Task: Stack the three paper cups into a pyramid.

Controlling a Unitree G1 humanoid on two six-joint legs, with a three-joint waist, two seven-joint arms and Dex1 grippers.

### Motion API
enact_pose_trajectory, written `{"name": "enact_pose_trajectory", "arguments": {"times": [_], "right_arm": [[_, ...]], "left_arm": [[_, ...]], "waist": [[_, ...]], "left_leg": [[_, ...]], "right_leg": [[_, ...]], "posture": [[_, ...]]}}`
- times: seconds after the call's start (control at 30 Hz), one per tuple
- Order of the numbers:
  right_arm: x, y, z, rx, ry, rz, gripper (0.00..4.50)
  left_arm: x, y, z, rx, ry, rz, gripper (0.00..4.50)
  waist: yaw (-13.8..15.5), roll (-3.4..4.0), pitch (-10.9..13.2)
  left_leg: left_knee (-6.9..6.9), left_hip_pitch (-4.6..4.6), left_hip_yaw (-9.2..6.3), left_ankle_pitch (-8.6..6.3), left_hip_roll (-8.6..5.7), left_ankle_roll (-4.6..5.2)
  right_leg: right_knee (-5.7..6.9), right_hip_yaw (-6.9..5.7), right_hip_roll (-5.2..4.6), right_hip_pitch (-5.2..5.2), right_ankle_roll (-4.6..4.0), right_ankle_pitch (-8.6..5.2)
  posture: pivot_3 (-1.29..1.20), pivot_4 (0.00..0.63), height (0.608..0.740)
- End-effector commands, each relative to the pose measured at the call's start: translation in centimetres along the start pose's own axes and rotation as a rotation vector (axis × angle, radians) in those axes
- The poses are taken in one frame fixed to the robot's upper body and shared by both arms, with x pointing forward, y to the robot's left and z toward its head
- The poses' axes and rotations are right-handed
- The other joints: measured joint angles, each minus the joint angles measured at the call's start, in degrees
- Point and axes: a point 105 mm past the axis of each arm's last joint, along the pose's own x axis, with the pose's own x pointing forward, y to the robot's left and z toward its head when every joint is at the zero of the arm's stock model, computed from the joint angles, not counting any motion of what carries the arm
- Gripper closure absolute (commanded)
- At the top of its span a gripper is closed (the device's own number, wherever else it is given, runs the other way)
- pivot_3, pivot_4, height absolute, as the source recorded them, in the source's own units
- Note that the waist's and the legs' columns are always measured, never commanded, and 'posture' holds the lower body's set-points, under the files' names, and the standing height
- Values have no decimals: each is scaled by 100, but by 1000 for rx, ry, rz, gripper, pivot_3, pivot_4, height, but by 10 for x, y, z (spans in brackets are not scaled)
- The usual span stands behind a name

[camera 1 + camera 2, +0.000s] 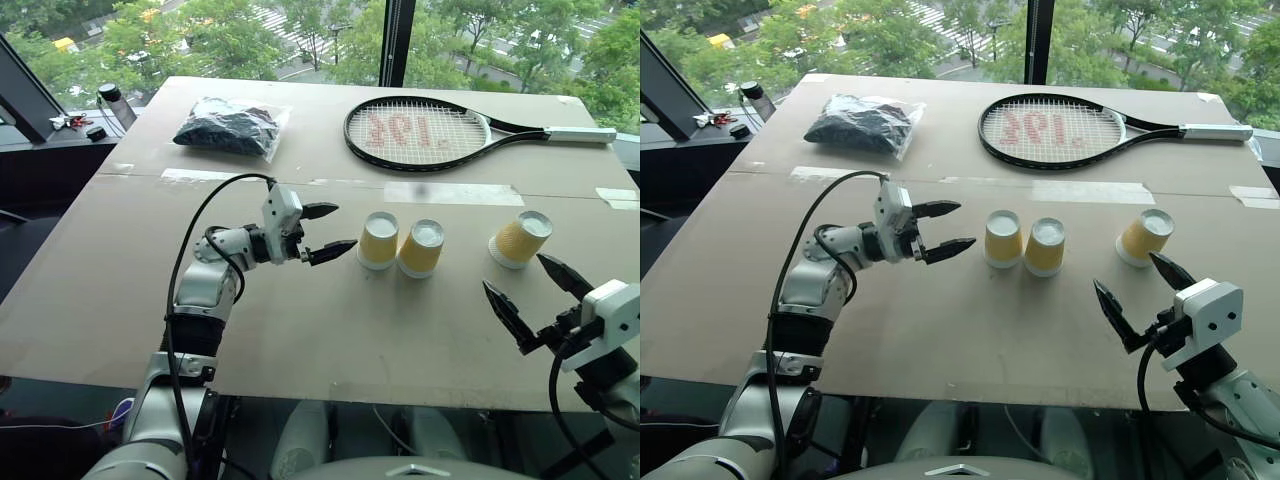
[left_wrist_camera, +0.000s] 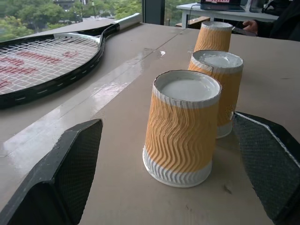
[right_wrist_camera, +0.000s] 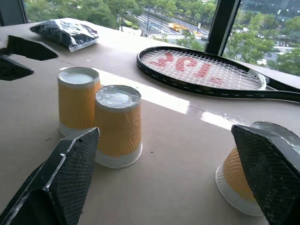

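The third cup stands apart and should go on top of the close pair, so I should close my right gripper on the sides of the third cup (image 1: 522, 241) (image 3: 238, 174).
Three yellow-orange paper cups stand upside down on the cardboard-covered table (image 1: 300, 330). The left cup (image 1: 379, 240) and the middle cup (image 1: 421, 248) stand close side by side. The third cup (image 1: 520, 239) stands apart to their right. My left gripper (image 1: 345, 227) hovers open and empty just left of the left cup (image 2: 183, 129), pointing at it. Open and empty too, my right gripper (image 1: 513, 272) sits near the front right, just in front of the third cup (image 3: 234, 180), which one finger (image 3: 269, 173) partly hides.
A black tennis racket (image 1: 430, 133) lies at the back right of the table. A clear bag of dark stuff (image 1: 230, 127) lies at the back left. A bottle (image 1: 112, 100) stands on a ledge beyond the table's left corner. Windows close off the far side.
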Motion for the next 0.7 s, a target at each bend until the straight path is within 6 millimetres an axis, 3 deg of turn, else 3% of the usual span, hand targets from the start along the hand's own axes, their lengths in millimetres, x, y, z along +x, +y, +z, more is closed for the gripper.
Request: {"name": "enact_pose_trajectory", "arguments": {"times": [0.03, 0.17, 0.37, 0.7], "right_arm": [[12, -25, -6, -20, 70, -81, 0], [33, -47, -9, 11, 72, -191, 0], [56, -66, -16, 42, 93, -280, 0], [73, -78, -34, 118, 135, -332, 0]], "left_arm": [[-18, -17, 33, -36, -81, -90, 23], [-32, -44, 53, -86, -104, -201, 23], [-26, -65, 81, -68, -152, -210, 23], [-35, -89, 87, -119, -143, -243, 23]], "waist": [[-3, -1, 1], [11, 6, 7], [-4, 10, 7], [-41, 18, 11]], "left_leg": [[0, 0, 2, 0, -1, 0], [-5, -5, -5, 0, 3, 0], [-4, -5, -3, -12, -3, 20], [-8, -3, 1, -9, -1, 16]], "right_leg": [[0, 1, -1, 0, 0, 0], [-1, 0, -1, -3, -2, -1], [-2, 9, 0, -3, -1, -1], [-1, 14, 3, -6, -1, -1]], "posture": [[0, 150, 740], [0, 150, 740], [0, 150, 740], [0, 150, 740]]}}
